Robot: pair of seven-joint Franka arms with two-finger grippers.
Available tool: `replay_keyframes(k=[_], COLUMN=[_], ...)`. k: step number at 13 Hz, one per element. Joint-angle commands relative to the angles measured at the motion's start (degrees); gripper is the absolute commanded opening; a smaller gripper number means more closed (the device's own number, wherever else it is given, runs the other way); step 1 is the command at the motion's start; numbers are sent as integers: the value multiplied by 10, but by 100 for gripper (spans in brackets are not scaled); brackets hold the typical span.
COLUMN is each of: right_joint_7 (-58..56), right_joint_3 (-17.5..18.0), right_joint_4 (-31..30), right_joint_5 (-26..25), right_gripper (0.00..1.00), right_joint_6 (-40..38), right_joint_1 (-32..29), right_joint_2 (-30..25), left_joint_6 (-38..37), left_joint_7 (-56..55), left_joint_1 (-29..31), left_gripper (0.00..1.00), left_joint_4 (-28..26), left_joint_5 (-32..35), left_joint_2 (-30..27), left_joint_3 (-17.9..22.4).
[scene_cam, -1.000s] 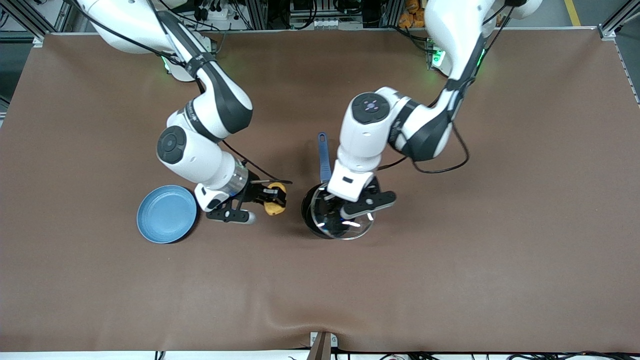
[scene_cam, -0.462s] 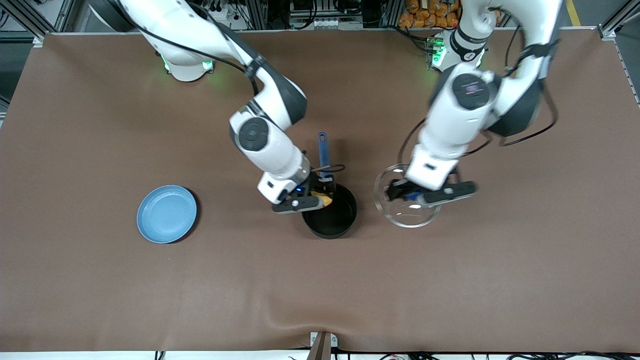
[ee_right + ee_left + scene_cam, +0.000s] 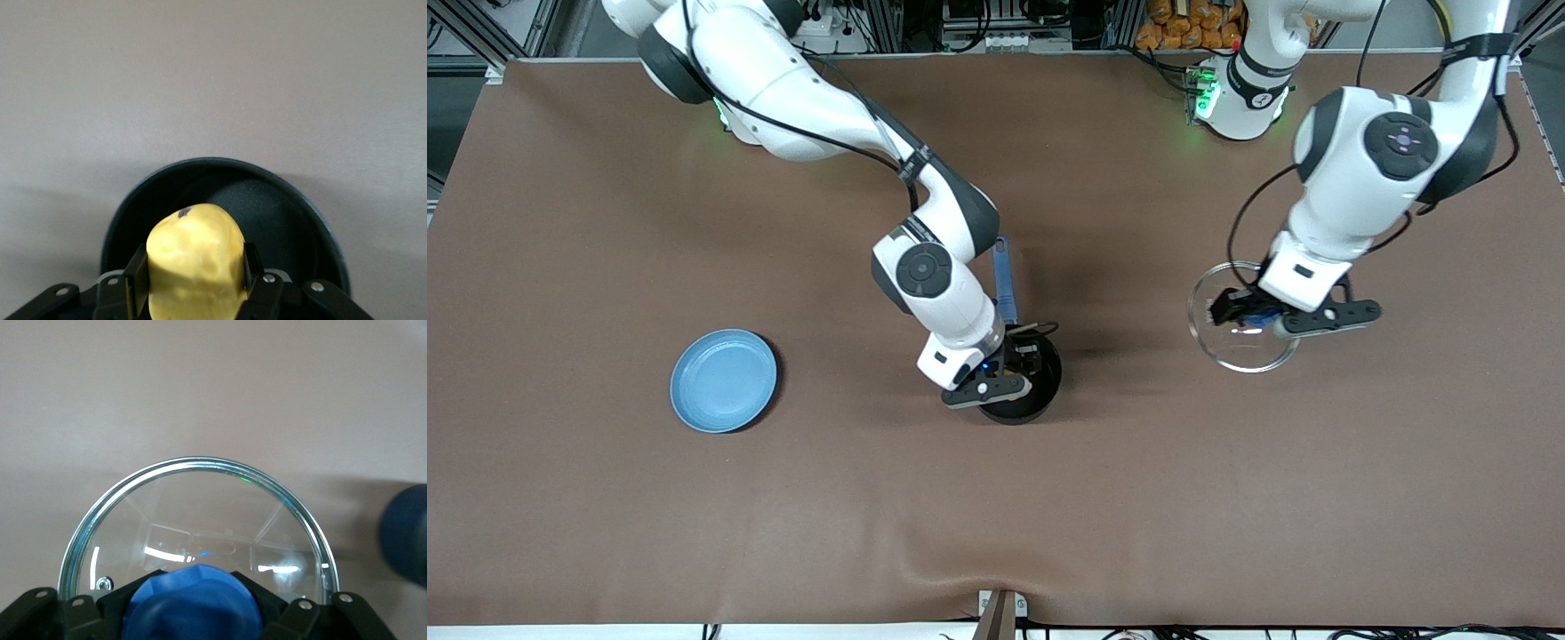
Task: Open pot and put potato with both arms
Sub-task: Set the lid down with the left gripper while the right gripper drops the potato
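Note:
My left gripper is to set the glass lid down and let go of it on the brown table cover (image 3: 1249,384) beside the black pot, opposite the light-blue plate.
The black pot (image 3: 1042,393) stands open mid-table, its blue handle (image 3: 1003,276) pointing toward the robots' bases. My right gripper (image 3: 1021,363) is over the pot, shut on the yellow potato (image 3: 195,261), which hangs above the pot's inside (image 3: 287,213). In the front view the potato is hidden by the gripper. My left gripper (image 3: 1249,313) is shut on the blue knob (image 3: 193,605) of the glass lid (image 3: 1240,342). It holds the lid over bare table toward the left arm's end, away from the pot. The lid's steel rim (image 3: 200,461) shows in the left wrist view.
A flat light-blue plate (image 3: 723,380) lies toward the right arm's end of the table. The brown table cover (image 3: 996,516) stretches wide nearer the front camera.
My left gripper lifted the lid off the pot and carried it toward the left arm's end. My right gripper carried the potato from beside the plate to over the open pot.

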Motion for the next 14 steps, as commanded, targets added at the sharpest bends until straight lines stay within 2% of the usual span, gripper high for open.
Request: replay_keyframes(k=[1, 4, 6, 10, 11, 12, 13, 14], right_joint_7=[1, 4, 5, 0, -2, -3, -4, -4], right_joint_3=[-21, -53, -58, -64, -64, -64, -65, -64], right_joint_4=[45, 46, 46, 46, 46, 47, 47, 46], right_joint_5=[-16, -17, -17, -17, -17, -17, -17, -17], right_gripper=[0, 0, 0, 0, 8, 28, 68, 98], right_joint_6=[-11, -5, 3, 3, 2, 1, -2, -4], right_joint_1=[33, 67, 75, 77, 73, 70, 67, 61], right_joint_2=[38, 60, 71, 74, 72, 69, 66, 58], left_joint_6=[10, 59, 118, 176, 197, 215, 226, 236], left_joint_7=[73, 82, 82, 82, 82, 82, 82, 82], left_joint_1=[52, 71, 71, 71, 71, 71, 71, 71], left_gripper=[32, 32, 32, 32, 32, 32, 32, 32], left_joint_4=[-17, -17, -17, -17, -16, -16, -14, -11], left_joint_5=[-11, -11, -11, -11, -11, -11, -10, -10], left_joint_2=[12, 63, 108, 154, 170, 183, 193, 203], left_joint_3=[-6, -5, -4, -4, -4, -4, -4, -3])
